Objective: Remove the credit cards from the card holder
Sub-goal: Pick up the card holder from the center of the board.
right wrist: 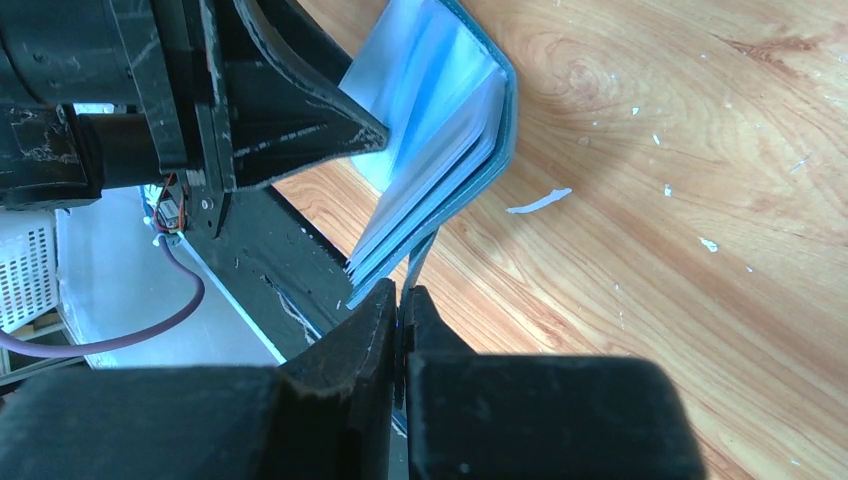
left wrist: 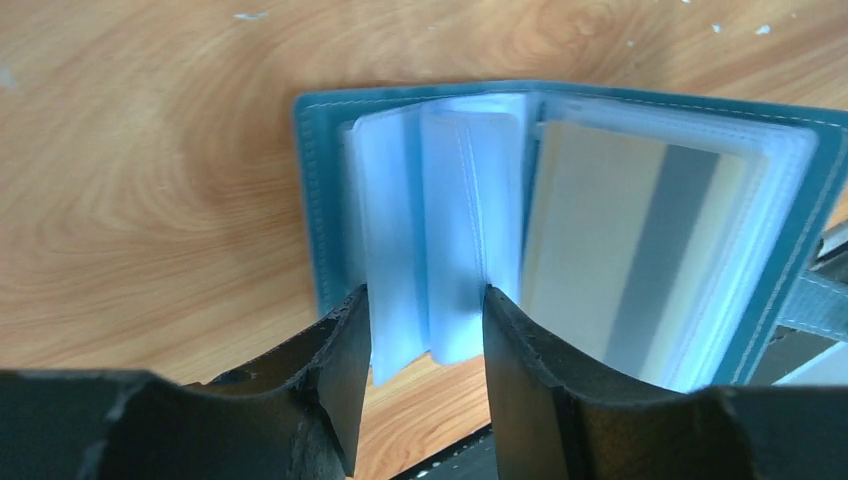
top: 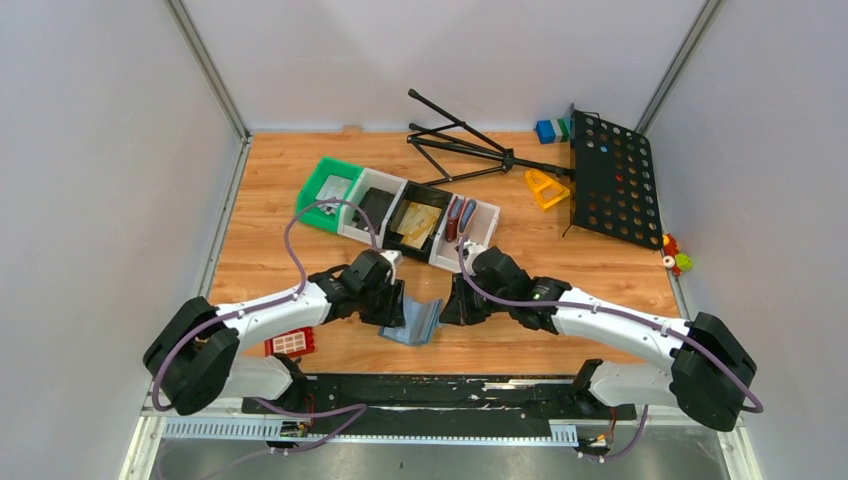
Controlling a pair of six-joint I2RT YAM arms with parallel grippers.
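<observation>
My left gripper straddles only loose sleeves while the credit card sits beyond them, so my left gripper will take the cover's edge [left wrist: 312, 205] and hold the card holder open.
The slate-blue card holder [top: 415, 322] lies open near the table's front edge, between the two grippers. In the left wrist view its cover [left wrist: 318, 190] frames several clear sleeves. A gold-tan credit card [left wrist: 600, 250] with a grey stripe sits in a right-hand sleeve. My left gripper [left wrist: 425, 295] stands open astride two loose pale-blue sleeves [left wrist: 440, 230], which brush its fingers. My right gripper [right wrist: 402, 292] is shut on the card holder's closure strap [right wrist: 505, 120] and holds the right half up.
A row of small bins [top: 400, 210] stands behind, with a green bin [top: 330, 190] at its left and wallets in the right one [top: 458, 218]. A black tripod [top: 460, 145], a perforated black panel [top: 612, 175] and a red block [top: 290, 342] lie around. A black rail [top: 430, 392] lines the near edge.
</observation>
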